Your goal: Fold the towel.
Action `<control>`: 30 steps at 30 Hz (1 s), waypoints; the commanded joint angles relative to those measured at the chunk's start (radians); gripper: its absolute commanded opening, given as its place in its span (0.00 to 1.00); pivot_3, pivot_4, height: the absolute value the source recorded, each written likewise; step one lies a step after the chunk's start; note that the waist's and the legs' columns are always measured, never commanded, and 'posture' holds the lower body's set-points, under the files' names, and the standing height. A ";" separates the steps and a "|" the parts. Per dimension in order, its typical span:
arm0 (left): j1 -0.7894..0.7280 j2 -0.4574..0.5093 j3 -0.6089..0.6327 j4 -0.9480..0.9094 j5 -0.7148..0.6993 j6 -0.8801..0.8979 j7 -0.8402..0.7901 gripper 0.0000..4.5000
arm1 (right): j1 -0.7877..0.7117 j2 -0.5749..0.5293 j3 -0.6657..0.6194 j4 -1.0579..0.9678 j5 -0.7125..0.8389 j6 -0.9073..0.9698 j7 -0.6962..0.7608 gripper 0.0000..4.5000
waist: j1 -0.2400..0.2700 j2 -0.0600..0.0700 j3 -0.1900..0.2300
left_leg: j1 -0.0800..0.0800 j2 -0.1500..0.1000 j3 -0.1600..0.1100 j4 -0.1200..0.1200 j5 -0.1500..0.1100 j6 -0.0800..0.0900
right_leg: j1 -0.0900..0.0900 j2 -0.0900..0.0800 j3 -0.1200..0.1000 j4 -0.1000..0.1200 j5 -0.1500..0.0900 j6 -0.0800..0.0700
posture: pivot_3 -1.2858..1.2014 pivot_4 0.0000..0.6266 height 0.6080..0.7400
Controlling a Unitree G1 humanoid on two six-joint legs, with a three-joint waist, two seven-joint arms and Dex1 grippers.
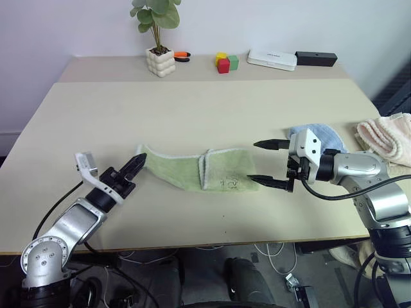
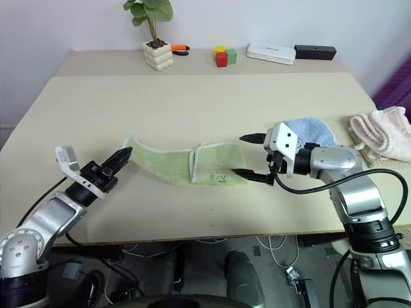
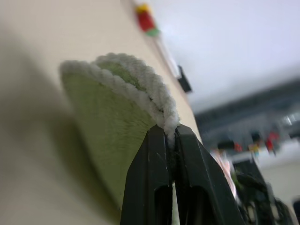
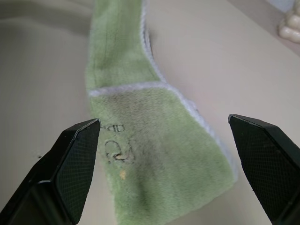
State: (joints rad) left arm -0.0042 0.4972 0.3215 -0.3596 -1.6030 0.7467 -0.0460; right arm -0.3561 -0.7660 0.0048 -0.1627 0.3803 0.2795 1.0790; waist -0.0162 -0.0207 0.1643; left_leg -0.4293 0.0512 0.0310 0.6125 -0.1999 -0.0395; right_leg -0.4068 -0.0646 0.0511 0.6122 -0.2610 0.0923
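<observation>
Next, my left gripper lets go of the end of the light green towel on the folded part's outer edge [image 1: 252, 169] near my right gripper.
The light green towel [image 1: 192, 169] lies as a long strip across the middle of the table, its right part folded over with a small dark mark [image 1: 230, 183] on top. My left gripper [image 1: 139, 159] is shut on the towel's left end and holds that whitish edge [image 3: 157, 101] a little above the table. My right gripper [image 1: 264, 164] is open just off the towel's right end, one fingertip [image 4: 77, 154] on either side of it, touching nothing.
A light blue towel [image 1: 319, 136] lies just behind my right gripper and a pale pink towel [image 1: 388, 138] at the right edge. Along the far edge stand a potted plant [image 1: 158, 38], coloured blocks [image 1: 226, 62], a white box [image 1: 272, 59] and a black box [image 1: 315, 58].
</observation>
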 commanded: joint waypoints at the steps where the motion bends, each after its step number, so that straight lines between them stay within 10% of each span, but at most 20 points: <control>1: -0.055 0.032 -0.047 -0.016 0.071 0.032 -0.101 0.00 | -0.019 0.007 -0.031 0.005 -0.005 -0.030 -0.016 1.00 | 0.002 0.000 0.000 | 0.000 0.000 0.000 0.000 0.000 0.000 | 0.000 0.000 0.000 0.000 0.000 0.000 | 0.52 0.24 1.00; 30: -0.614 -0.260 -0.452 0.409 0.637 0.122 -0.599 0.00 | 0.229 -0.133 -0.218 -0.006 -0.022 -0.057 -0.007 1.00 | 0.009 -0.003 0.002 | -0.001 -0.001 -0.003 0.003 0.000 0.001 | 0.002 0.002 0.000 0.003 0.001 0.011 | 0.52 0.24 1.00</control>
State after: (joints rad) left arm -0.5934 0.2542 -0.1185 0.0406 -0.9934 0.8914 -0.6159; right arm -0.1316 -0.8804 -0.1748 -0.1350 0.3481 0.2246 1.0698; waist -0.0070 -0.0235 0.1659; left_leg -0.4309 0.0498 0.0280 0.6158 -0.1994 -0.0389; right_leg -0.4053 -0.0623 0.0510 0.6153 -0.2604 0.1031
